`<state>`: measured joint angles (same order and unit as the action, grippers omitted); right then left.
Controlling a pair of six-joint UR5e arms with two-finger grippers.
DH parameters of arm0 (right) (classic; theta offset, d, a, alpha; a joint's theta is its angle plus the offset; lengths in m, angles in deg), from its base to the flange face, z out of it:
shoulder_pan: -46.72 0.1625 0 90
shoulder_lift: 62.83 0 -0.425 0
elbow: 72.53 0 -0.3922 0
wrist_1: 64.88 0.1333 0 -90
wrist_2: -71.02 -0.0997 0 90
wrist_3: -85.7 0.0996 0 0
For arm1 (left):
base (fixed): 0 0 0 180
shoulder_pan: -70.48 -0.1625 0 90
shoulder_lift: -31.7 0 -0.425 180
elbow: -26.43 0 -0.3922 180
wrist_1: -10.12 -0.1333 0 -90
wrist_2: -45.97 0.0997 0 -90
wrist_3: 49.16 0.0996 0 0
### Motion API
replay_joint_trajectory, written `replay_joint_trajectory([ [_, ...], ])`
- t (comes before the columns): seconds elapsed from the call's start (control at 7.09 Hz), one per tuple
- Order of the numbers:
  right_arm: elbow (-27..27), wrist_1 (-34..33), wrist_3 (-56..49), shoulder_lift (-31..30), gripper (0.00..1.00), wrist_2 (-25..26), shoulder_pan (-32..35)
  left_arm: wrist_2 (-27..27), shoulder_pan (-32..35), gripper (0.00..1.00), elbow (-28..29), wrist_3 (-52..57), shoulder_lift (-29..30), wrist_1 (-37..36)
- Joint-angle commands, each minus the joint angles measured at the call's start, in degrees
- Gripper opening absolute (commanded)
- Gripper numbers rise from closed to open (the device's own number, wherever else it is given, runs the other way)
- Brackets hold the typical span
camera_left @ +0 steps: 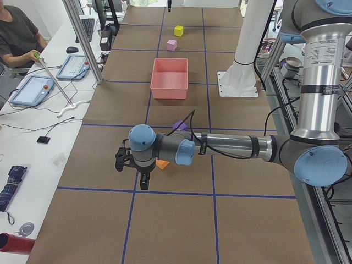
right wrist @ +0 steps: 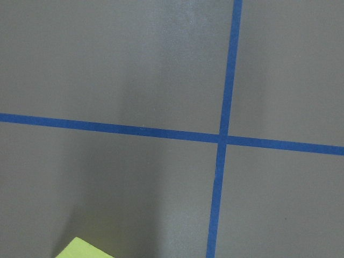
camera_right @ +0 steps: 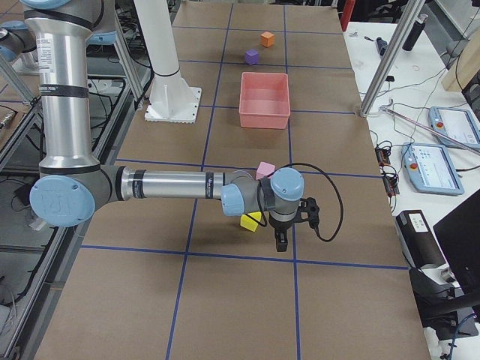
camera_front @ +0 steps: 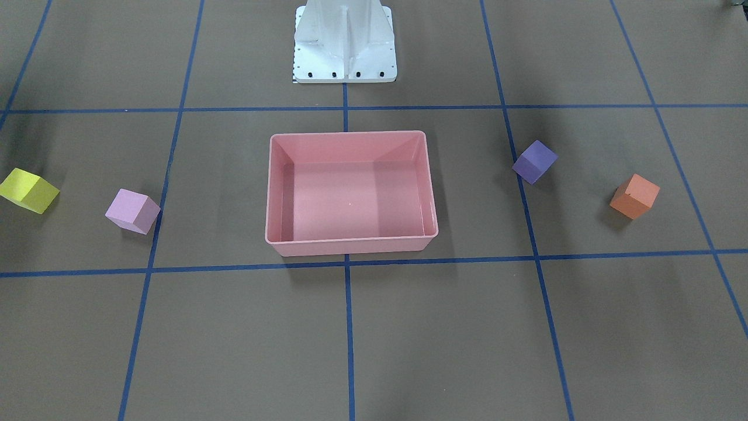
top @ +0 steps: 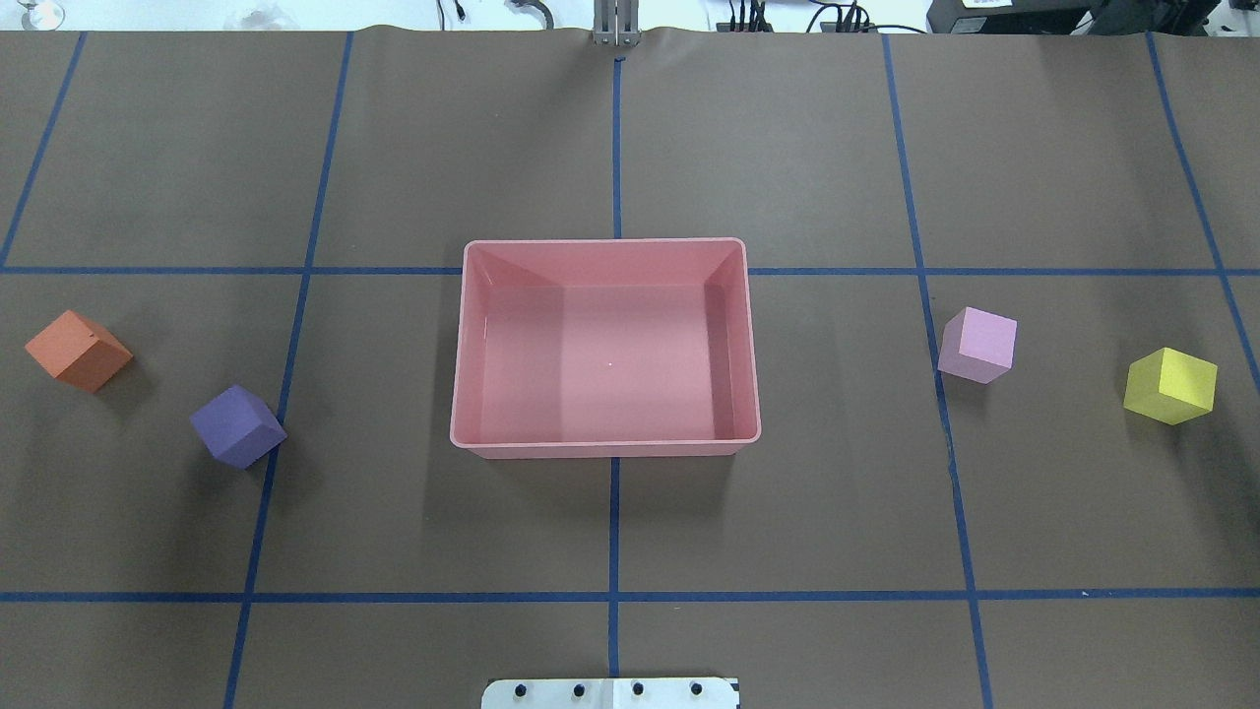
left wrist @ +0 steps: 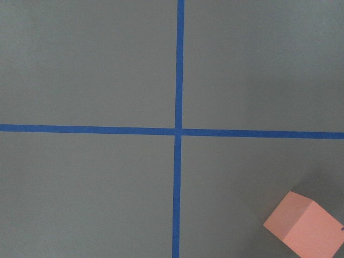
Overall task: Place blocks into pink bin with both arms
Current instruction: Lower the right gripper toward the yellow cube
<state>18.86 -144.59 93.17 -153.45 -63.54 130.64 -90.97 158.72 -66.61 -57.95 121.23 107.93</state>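
Note:
Next, the right gripper grips the upper sides of the yellow block (camera_front: 29, 183), the block farther from the pink bin than the light pink block.
The pink bin (top: 605, 448) stands empty at the table's middle. On the robot's left lie the orange block (top: 78, 350) and the purple block (top: 237, 425). On its right lie the light pink block (top: 976, 345) and the yellow block (top: 1169, 385). My left gripper (camera_left: 144, 184) shows only in the exterior left view, hanging just outside the orange block (camera_left: 162, 164); I cannot tell if it is open. My right gripper (camera_right: 281, 244) shows in the exterior right view, just outside the yellow block (camera_right: 251, 221), and at the top edge of the exterior left view. The wrist views show the orange block's (left wrist: 303, 226) and the yellow block's (right wrist: 86, 250) corners.
The white robot base (camera_front: 345, 41) stands behind the bin. Blue tape lines (top: 615, 596) grid the brown table. An operator (camera_left: 19, 38) sits at a side desk with tablets beyond the table's far edge.

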Motion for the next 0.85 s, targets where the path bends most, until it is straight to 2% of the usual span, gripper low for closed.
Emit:
replay_joint_trajectory([
  [0.0,1.9,0.0,0.0,-2.0,1.0,-0.3,0.3,-0.1,-0.1,1.0,-0.6,0.3,-0.7,1.7],
  [0.71,2.8,0.2,-0.1,-2.1,1.0,-0.8,0.2,-0.3,-0.3,1.0,-0.5,-0.4,-2.2,2.5],
])
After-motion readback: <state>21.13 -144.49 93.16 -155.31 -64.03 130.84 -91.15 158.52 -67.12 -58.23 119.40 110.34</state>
